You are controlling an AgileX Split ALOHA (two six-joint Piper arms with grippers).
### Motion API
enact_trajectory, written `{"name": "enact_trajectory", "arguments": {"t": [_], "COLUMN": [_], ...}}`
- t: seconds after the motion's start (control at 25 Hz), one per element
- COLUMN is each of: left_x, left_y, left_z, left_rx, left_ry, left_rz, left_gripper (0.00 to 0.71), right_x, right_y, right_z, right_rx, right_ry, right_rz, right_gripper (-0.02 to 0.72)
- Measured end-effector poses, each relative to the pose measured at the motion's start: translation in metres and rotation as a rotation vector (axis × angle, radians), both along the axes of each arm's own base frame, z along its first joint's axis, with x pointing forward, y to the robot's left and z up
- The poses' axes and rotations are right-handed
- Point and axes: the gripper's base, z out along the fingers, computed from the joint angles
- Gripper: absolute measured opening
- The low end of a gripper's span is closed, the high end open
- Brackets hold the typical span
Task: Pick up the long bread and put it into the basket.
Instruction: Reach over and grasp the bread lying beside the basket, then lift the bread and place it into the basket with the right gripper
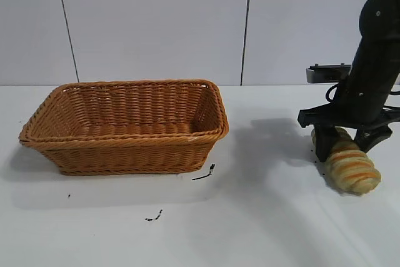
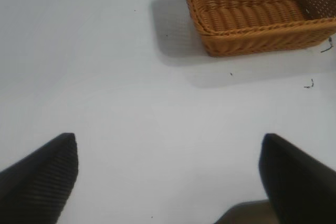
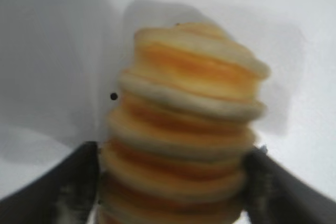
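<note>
Next, I let go of the long bread, which still lies on the white table, with my right gripper inside the wicker basket (image 1: 122,125), lengthwise behind the middle of the basket's front rim.
The long bread (image 1: 353,167) lies on the white table at the right, tan with orange-brown stripes. My right gripper (image 1: 344,145) stands over its far end with one finger against each side and is shut on it. The right wrist view shows the loaf (image 3: 189,124) filling the space between the gripper's (image 3: 170,182) two black fingers. The empty wicker basket (image 1: 125,136) sits left of centre, apart from the bread. My left gripper (image 2: 168,171) is open and empty over bare table, with the basket (image 2: 252,30) ahead of it. The left arm is out of the exterior view.
Small black marks (image 1: 203,173) lie on the table just in front of the basket's right corner, with another mark (image 1: 154,216) nearer the front. Bare white table lies between the basket and the bread.
</note>
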Motion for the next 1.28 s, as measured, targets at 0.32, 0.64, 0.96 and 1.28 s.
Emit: {"name": "enact_trajectory", "arguments": {"t": [0.32,0.64,0.96,1.28], "left_x": [0.0,0.0,0.0,0.0], "left_y": [0.0,0.0,0.0,0.0], "left_z": [0.0,0.0,0.0,0.0], "left_rx": [0.0,0.0,0.0,0.0], "left_ry": [0.0,0.0,0.0,0.0], "left_rz": [0.0,0.0,0.0,0.0], "left_gripper": [0.696,0.696,0.696,0.696], "right_x": [0.01,0.026,0.046,0.04], "right_y": [-0.001,0.002,0.065,0.179], "right_z": [0.112,0.18,0.191,0.172], "right_rx": [-0.02,-0.012,-0.056,-0.104], "right_ry": [-0.112,-0.2,-0.259,-0.386], "right_rz": [0.016,0.079,0.414,0.872], "right_gripper": [0.145,0.144,0.144,0.143]}}
